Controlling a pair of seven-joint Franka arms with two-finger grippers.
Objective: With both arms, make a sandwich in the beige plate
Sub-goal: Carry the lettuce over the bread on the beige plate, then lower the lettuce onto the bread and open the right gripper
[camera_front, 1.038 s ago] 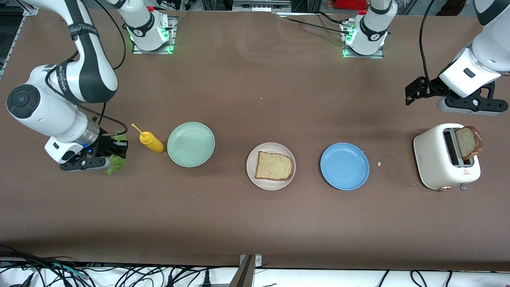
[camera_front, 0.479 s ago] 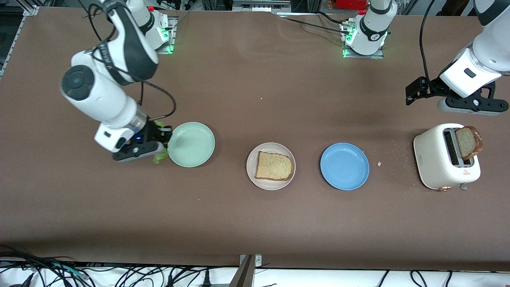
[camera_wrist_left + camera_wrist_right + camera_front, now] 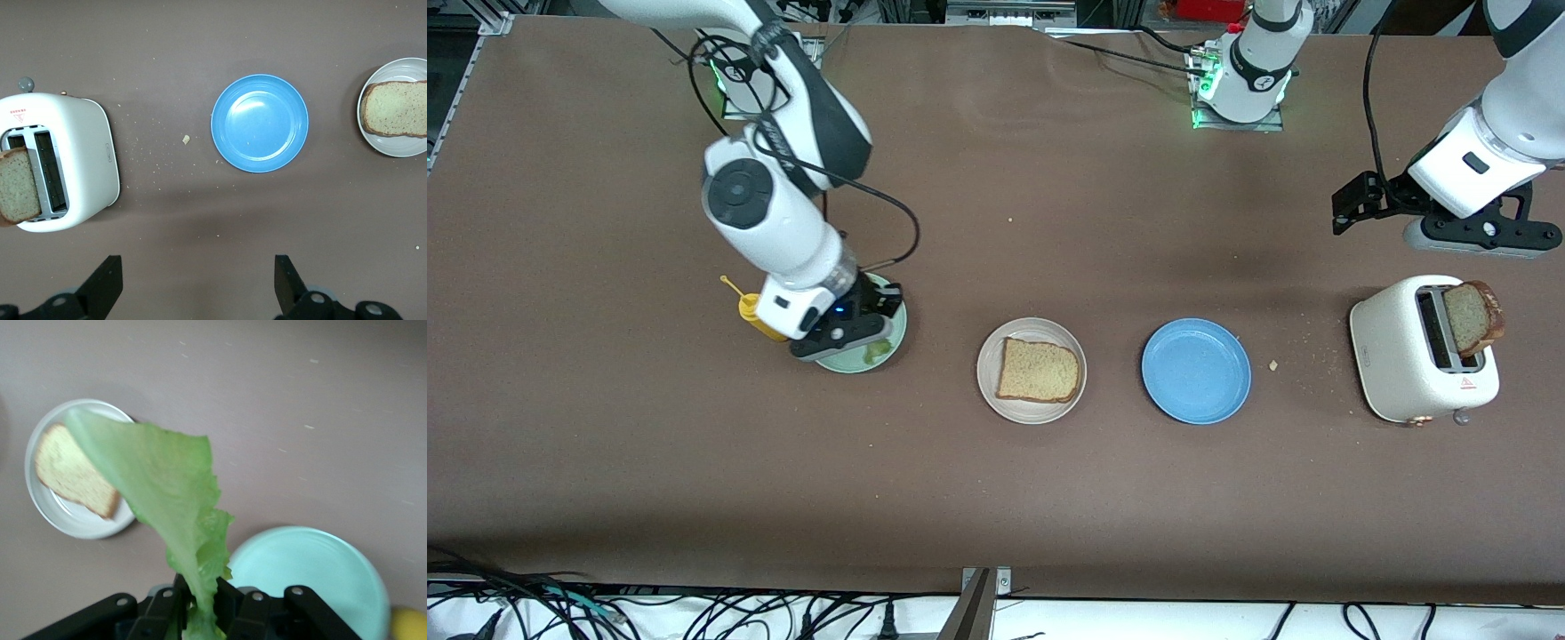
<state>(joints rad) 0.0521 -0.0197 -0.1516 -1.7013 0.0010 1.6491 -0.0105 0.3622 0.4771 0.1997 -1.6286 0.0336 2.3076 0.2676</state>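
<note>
Next, my right gripper releases the green lettuce leaf, now hanging over the mint-green plate, on the tan bread slice in the beige plate (image 3: 1038, 372) (image 3: 78, 472).
The beige plate (image 3: 1032, 370) sits mid-table with one slice of tan bread (image 3: 1037, 371) on it; plate (image 3: 67, 513) and bread (image 3: 72, 473) also show in the right wrist view. My right gripper (image 3: 869, 333) is shut on a green lettuce leaf (image 3: 167, 500) and hangs over the mint-green plate (image 3: 892, 331). A second bread slice (image 3: 1472, 318) stands in the white toaster (image 3: 1421, 348). My left gripper (image 3: 198, 287) is open and empty, held in the air above the table beside the toaster, and waits.
A blue plate (image 3: 1196, 370) lies between the beige plate and the toaster. A yellow mustard bottle (image 3: 749, 310) lies beside the mint-green plate, toward the right arm's end. Crumbs lie scattered near the toaster.
My right arm has carried the lettuce from the right arm's end of the table, past the mustard bottle, to over the mint-green plate. The left arm has not moved.
</note>
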